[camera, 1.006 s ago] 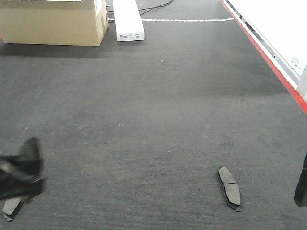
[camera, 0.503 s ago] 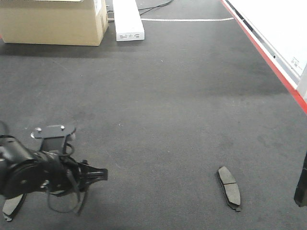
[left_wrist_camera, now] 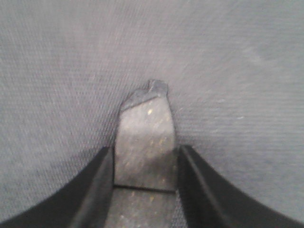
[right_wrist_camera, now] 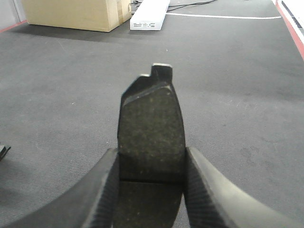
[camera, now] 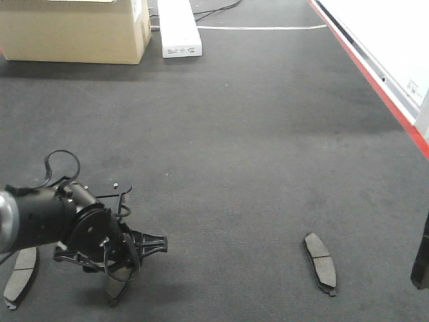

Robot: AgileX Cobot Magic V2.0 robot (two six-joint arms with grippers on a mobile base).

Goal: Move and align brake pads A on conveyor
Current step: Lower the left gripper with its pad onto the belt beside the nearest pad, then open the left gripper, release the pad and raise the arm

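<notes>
I should let go of the brake pad in my right gripper, now held above the belt, beside the lone flat pad (camera: 253, 270), on the flat pad's side that faces my left gripper.
On the dark-grey conveyor (camera: 234, 147) my left gripper (camera: 118, 274) points down at the lower left, shut on a brake pad (camera: 114, 292) whose lower end is at the belt. The left wrist view shows that grey pad (left_wrist_camera: 145, 128) clamped between both fingers of the gripper (left_wrist_camera: 146, 151). My right gripper (right_wrist_camera: 152, 152) is shut on another dark pad (right_wrist_camera: 151, 118), held above the belt. Two more pads lie flat on the belt, one at the far left (camera: 19, 276) and one at the lower right (camera: 321, 263). Only a dark sliver of the right arm (camera: 421, 258) shows at the right edge.
A cardboard box (camera: 74, 30) and a long white box (camera: 178, 27) stand at the belt's far end. A red strip (camera: 375, 87) with a white rail runs along the right edge.
My left arm has swung in from the lower left edge toward the right and tipped downward, carrying its pad. The two lying pads and the right arm have not moved.
</notes>
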